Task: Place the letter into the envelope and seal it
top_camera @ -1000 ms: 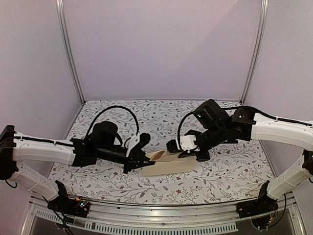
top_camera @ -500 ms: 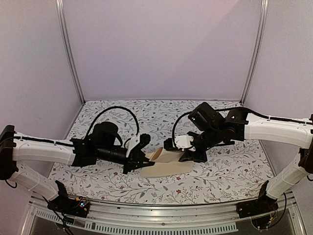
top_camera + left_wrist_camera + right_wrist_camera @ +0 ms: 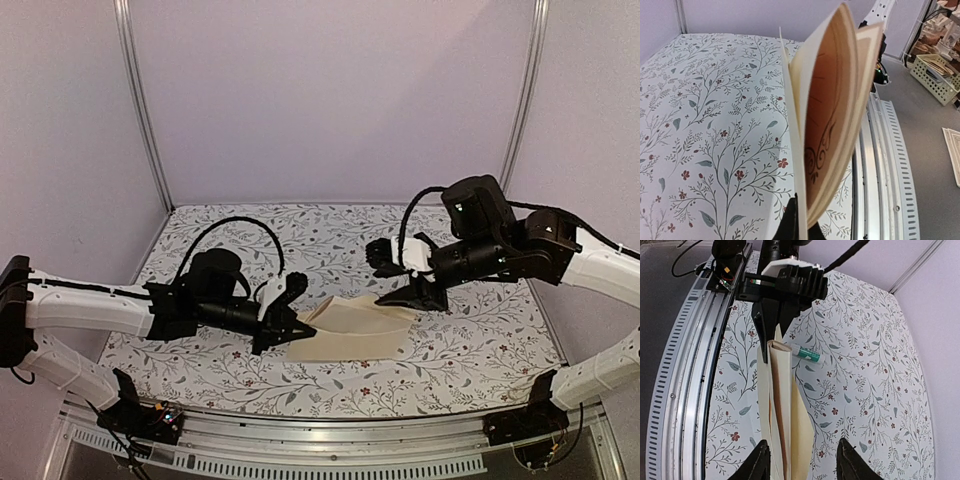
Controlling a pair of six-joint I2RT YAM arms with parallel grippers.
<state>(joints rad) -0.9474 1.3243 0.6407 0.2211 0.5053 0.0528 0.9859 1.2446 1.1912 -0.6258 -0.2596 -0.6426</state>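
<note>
The bunched cream layers all stand below the open fingers of my right gripper, so next I move that gripper outward and down and pinch just the envelope's back side point(image 3: 804, 427).
The cream envelope point(image 3: 352, 338) is held up above the table's front middle by its left end. My left gripper point(image 3: 288, 326) is shut on that end, and the dark fingers point(image 3: 790, 222) pinch the cream wall point(image 3: 792, 125). The tan letter point(image 3: 827, 115) with its dark scrollwork sits curled inside the envelope; its brown edge point(image 3: 776, 410) shows between the cream layers point(image 3: 785, 390). My right gripper point(image 3: 398, 277) hangs open above the envelope's right end, with the cream layers below its fingers. Its fingers point(image 3: 759, 462) stand wide apart, touching no paper.
A green and white glue stick point(image 3: 808, 355) lies on the floral cloth beside the left gripper's fingers point(image 3: 771, 322). The metal rail point(image 3: 880, 150) runs along the table's near edge. Purple walls and frame posts point(image 3: 140, 110) close the back.
My right gripper has opened, let go of the paper, and drawn back up and to the right. The envelope's right end still sticks out in the air above the table. The left arm has not moved.
</note>
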